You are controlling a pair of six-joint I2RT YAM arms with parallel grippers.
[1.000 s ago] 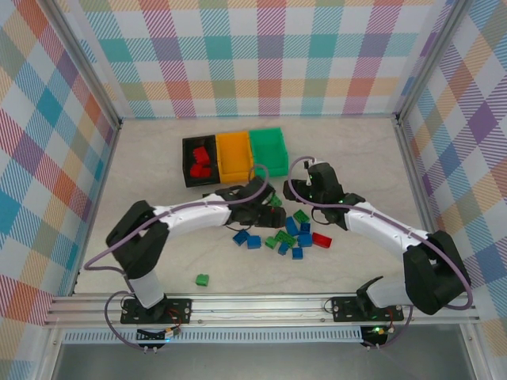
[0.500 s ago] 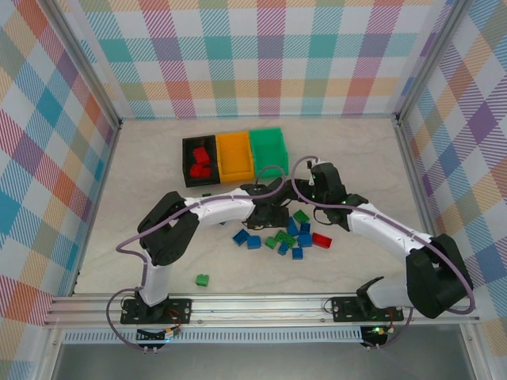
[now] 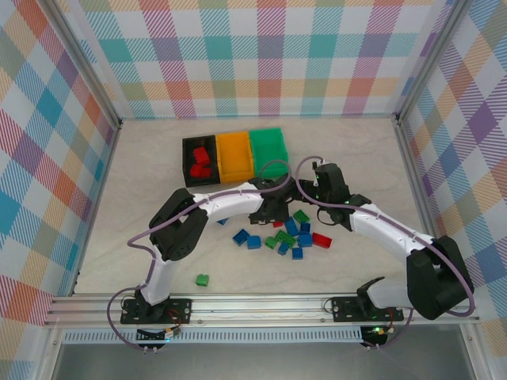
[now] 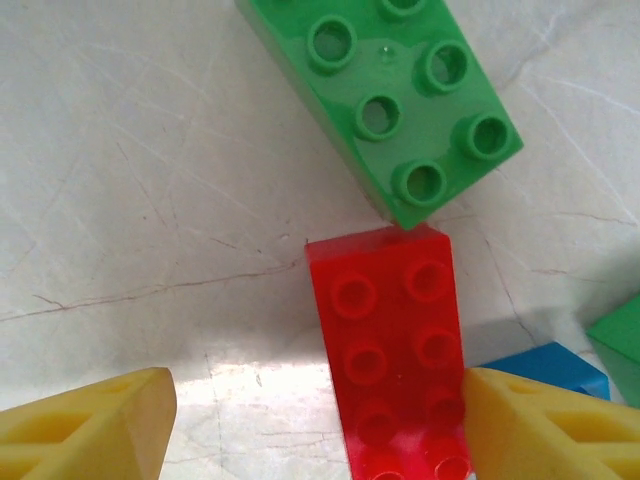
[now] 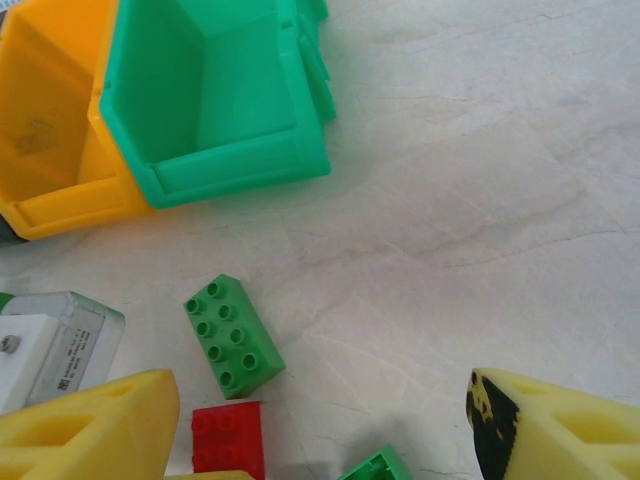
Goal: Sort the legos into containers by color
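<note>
My left gripper has the red lego against one finger, with the red lego's end at the green lego's corner, so it should pull the red lego clear and grip both sides point(image 4: 396, 390).
My left gripper point(image 4: 315, 425) is low over the table with a red lego point(image 4: 395, 350) between its yellow fingers. The right finger point(image 4: 540, 425) touches the brick's edge, while the left finger point(image 4: 90, 430) stands well apart from it. A green lego point(image 4: 400, 100) lies just beyond the red one, corner to corner. In the top view the left gripper point(image 3: 276, 212) reaches into the pile of legos point(image 3: 291, 235). My right gripper point(image 5: 320, 430) hangs open and empty over bare table, near the green container point(image 5: 210, 100) and the orange container point(image 5: 50, 130). The black container point(image 3: 198, 161) holds red legos.
A lone green lego point(image 3: 203, 279) lies near the front left. Two blue legos point(image 3: 246, 238) sit left of the pile and a red one point(image 3: 322, 240) to its right. Both arms meet over the pile. Checkered walls enclose the table.
The left arm has stretched further right into the pile, and its jaws are wide open round the red lego. The right gripper has drifted slightly right.
</note>
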